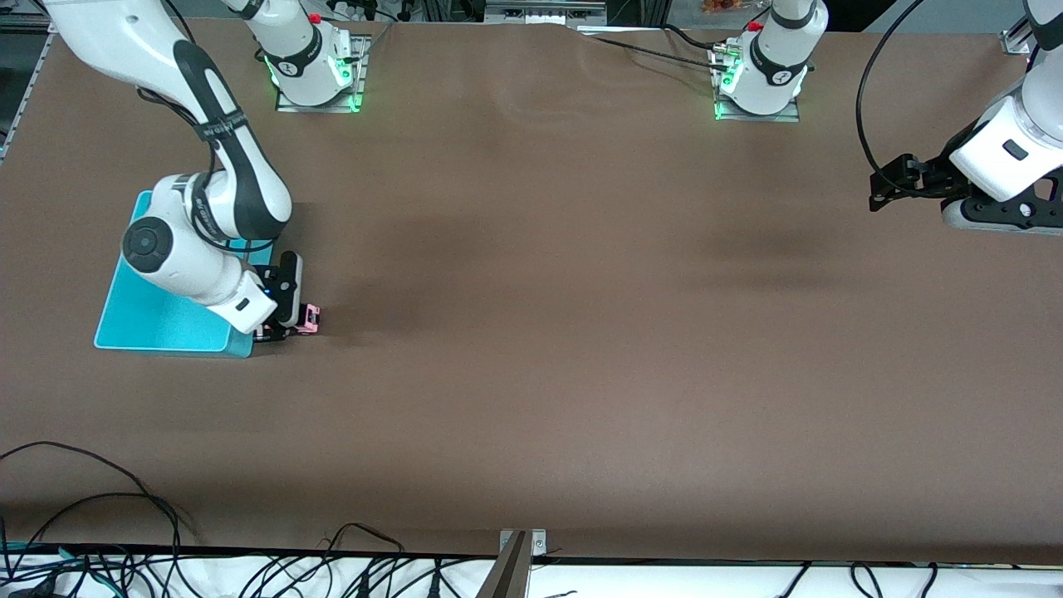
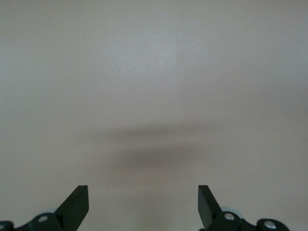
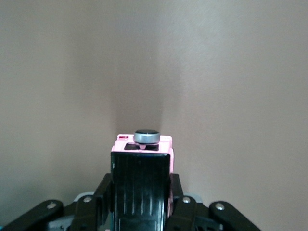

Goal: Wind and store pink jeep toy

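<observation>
My right gripper has the pink jeep toy. I will set it down with that gripper in the turquoise bin's end (image 1: 213, 231) farthest from the front camera. The jeep is now low beside the bin's near corner.
The pink jeep toy (image 1: 310, 318), tiny, light pink with a black roof, is held between the fingers of my right gripper (image 1: 291, 325). It is low over the table, right beside the corner of the turquoise bin (image 1: 158, 324) that is nearest the front camera. Its wheels do not touch the table. In the right wrist view the jeep (image 3: 142, 161) fills the gap of the right gripper (image 3: 141, 192), with a round grey knob on its pink end. My left gripper (image 1: 887, 184) waits open and empty above the table at the left arm's end; its view (image 2: 143, 204) shows only bare table.
The turquoise bin lies partly under the right arm at the right arm's end of the table. The brown table (image 1: 548, 332) stretches between the arms. Cables (image 1: 100, 531) hang along the table edge nearest the front camera.
</observation>
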Tool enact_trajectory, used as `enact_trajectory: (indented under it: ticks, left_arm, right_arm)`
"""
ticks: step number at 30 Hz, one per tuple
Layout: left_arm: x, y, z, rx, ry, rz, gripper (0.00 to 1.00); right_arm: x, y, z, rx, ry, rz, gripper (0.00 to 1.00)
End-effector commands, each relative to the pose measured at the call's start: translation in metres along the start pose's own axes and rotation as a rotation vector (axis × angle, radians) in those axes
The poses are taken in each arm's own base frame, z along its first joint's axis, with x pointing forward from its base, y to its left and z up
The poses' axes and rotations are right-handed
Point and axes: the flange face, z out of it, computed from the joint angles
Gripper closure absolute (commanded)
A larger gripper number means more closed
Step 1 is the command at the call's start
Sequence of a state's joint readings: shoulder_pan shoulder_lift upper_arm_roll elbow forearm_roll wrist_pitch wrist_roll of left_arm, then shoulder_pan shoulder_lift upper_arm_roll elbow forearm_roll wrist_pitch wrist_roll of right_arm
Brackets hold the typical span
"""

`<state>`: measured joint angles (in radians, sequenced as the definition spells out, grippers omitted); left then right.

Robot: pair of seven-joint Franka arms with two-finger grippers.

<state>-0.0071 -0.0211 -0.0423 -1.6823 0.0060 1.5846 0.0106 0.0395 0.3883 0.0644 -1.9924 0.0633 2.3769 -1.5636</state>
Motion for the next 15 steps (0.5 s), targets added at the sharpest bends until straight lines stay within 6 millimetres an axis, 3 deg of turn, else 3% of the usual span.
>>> enact_trajectory:
  ticks: [1, 5, 7, 15]
  left_arm:
    - [0.000, 0.001, -0.006, -0.017, -0.006, -0.009, 0.00]
    - [-0.001, 0.002, -0.007, -0.018, -0.005, -0.008, 0.00]
    - [-0.001, 0.002, -0.007, -0.017, -0.005, -0.008, 0.00]
    - [-0.003, 0.008, -0.008, -0.016, -0.017, 0.005, 0.00]
  right_arm:
    - [0.004, -0.003, -0.055, 0.023, 0.009, 0.055, 1.00]
    - [-0.002, -0.009, -0.085, 0.036, 0.006, 0.079, 1.00]
    - [-0.015, -0.013, -0.097, 0.042, 0.000, 0.099, 1.00]
    - [-0.064, -0.036, -0.121, 0.113, -0.012, 0.175, 0.99]
